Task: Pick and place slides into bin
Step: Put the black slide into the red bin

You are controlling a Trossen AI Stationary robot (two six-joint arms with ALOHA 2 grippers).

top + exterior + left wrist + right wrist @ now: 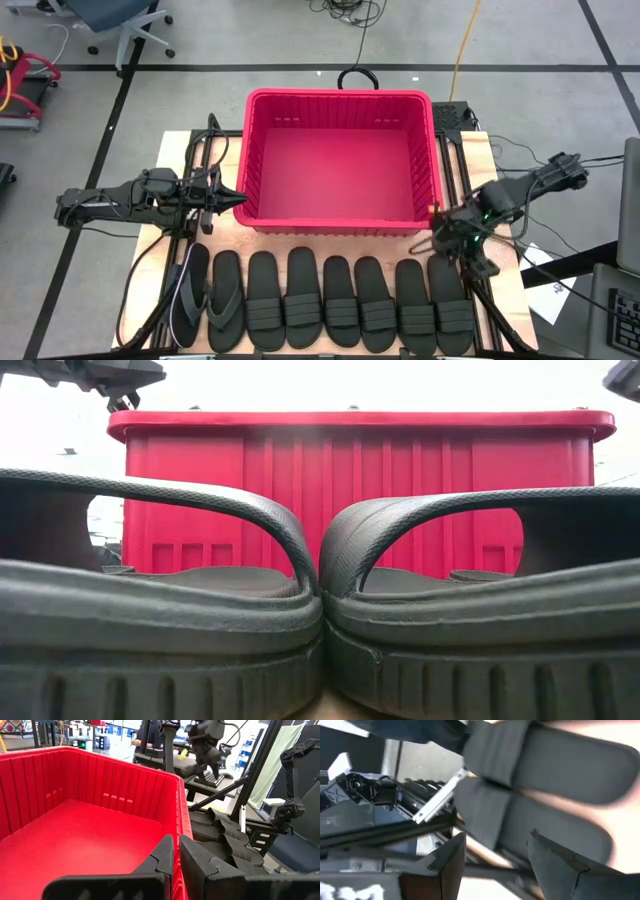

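Observation:
My right gripper should next grab the ribbed strap's rail-side edge (469,304) (496,844) on the black slide at the end of the row farthest from the flip-flops.
The red bin (340,160) stands on the far half of the table and holds nothing. Eight black slides (340,300) lie side by side in a row along the near edge. The two at the left (210,295) are thong flip-flops. Two ribbed-strap slides (320,610) fill the low view in front of the bin (350,490). My left gripper (238,197) is shut and empty, hovering at the bin's left wall, above the rim (182,815). My right gripper (440,240) is open and empty, above the far ends of the rightmost slides (545,795), by the bin's near right corner.
Dark frame rails and cables run along both sides of the wooden table (175,150). A black cable loop (357,78) lies behind the bin. Beyond the table are an office chair (115,20) and loose papers (560,290) at the right.

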